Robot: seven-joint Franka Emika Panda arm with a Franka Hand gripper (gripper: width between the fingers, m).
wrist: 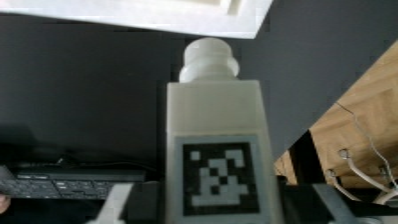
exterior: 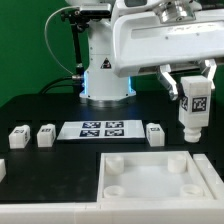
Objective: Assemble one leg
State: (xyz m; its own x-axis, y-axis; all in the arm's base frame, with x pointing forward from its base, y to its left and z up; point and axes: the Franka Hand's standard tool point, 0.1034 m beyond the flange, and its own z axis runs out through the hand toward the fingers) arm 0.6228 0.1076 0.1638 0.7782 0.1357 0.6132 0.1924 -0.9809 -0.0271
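I need to put the white leg down upright in the tray's near corner socket (exterior: pixel 192 190), on the side of the tray beneath my gripper.
My gripper (exterior: pixel 192 92) is shut on a white leg (exterior: pixel 192 108) with a black-and-white marker tag and holds it upright in the air above the far right corner of the large white tray (exterior: pixel 150 180). The leg's round peg points down. In the wrist view the leg (wrist: pixel 217 130) fills the middle between my fingers (wrist: pixel 143 205), peg end away from the camera, with a corner of the tray (wrist: pixel 178 15) beyond it. Three other legs lie on the black table: two at the exterior view's left (exterior: pixel 20 136) (exterior: pixel 45 135) and one near the middle (exterior: pixel 155 134).
The marker board (exterior: pixel 100 129) lies flat behind the tray. The robot base (exterior: pixel 105 75) stands at the back. A white piece (exterior: pixel 2 168) shows at the exterior view's left edge. The tray has round corner sockets (exterior: pixel 115 160).
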